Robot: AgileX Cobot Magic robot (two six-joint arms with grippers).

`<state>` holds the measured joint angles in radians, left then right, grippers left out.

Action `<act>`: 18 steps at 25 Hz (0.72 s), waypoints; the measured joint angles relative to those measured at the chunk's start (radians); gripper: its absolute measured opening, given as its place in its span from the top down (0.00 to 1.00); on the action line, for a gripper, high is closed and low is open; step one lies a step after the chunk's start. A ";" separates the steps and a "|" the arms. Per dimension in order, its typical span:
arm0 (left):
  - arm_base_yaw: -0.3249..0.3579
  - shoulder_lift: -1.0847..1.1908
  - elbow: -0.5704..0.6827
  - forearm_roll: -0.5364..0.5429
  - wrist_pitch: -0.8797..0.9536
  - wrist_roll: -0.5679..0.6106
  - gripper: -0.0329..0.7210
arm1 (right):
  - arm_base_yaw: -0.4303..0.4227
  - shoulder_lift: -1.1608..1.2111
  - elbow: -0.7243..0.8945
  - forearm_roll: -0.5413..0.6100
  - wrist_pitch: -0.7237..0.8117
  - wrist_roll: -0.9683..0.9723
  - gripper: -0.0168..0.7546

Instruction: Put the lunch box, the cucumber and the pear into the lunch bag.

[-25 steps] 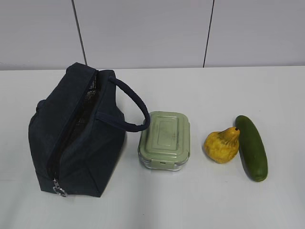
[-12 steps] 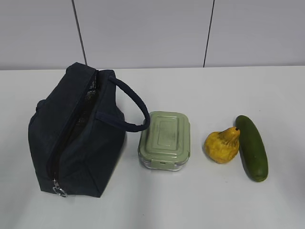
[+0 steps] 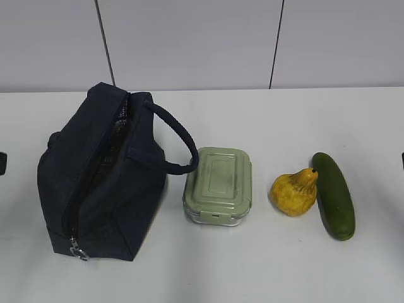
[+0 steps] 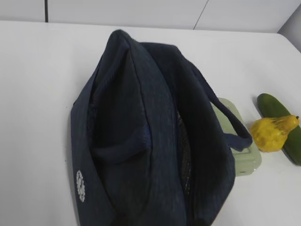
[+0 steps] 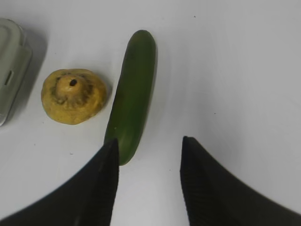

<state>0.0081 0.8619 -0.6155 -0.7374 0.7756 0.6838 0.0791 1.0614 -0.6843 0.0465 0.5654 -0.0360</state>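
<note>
The cucumber's far end [image 3: 326,165] [image 5: 140,46], by the pear's stem, is the next spot my right gripper needs to go to and close on.
The dark navy lunch bag [image 3: 101,183] stands at the left, its top zipper open and showing mesh lining; it fills the left wrist view [image 4: 141,141]. The lunch box [image 3: 218,184] with its sage-green lid sits just right of the bag. The yellow pear [image 3: 294,192] stands beside the dark green cucumber [image 3: 334,196] further right. My right gripper [image 5: 148,143] is open and empty, hovering over bare table by the cucumber's [image 5: 134,94] near end, with the pear [image 5: 73,96] to its left. My left gripper's jaws do not show; only a dark sliver [image 3: 2,163] shows at the left edge.
The white table [image 3: 252,265] runs back to a grey panelled wall [image 3: 189,38]. The bag's loop handle [image 3: 180,142] arches over toward the lunch box. Another dark sliver [image 3: 402,161] shows at the right edge.
Dark slivers have appeared at the left and right edges of the exterior view. The bag, lunch box, pear and cucumber have not moved.
</note>
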 joint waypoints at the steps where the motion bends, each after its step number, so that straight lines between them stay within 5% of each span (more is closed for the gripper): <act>1: 0.000 0.033 -0.019 -0.004 0.000 0.011 0.61 | 0.000 0.034 -0.015 -0.008 0.004 0.000 0.53; 7: -0.008 0.201 -0.132 0.013 0.038 0.035 0.57 | 0.000 0.162 -0.093 0.002 0.010 -0.004 0.53; 18: -0.133 0.328 -0.172 0.072 0.051 0.067 0.56 | 0.000 0.311 -0.196 0.012 0.016 -0.006 0.53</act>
<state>-0.1252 1.1903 -0.7871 -0.6651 0.8266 0.7507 0.0791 1.3721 -0.8803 0.0581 0.5813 -0.0420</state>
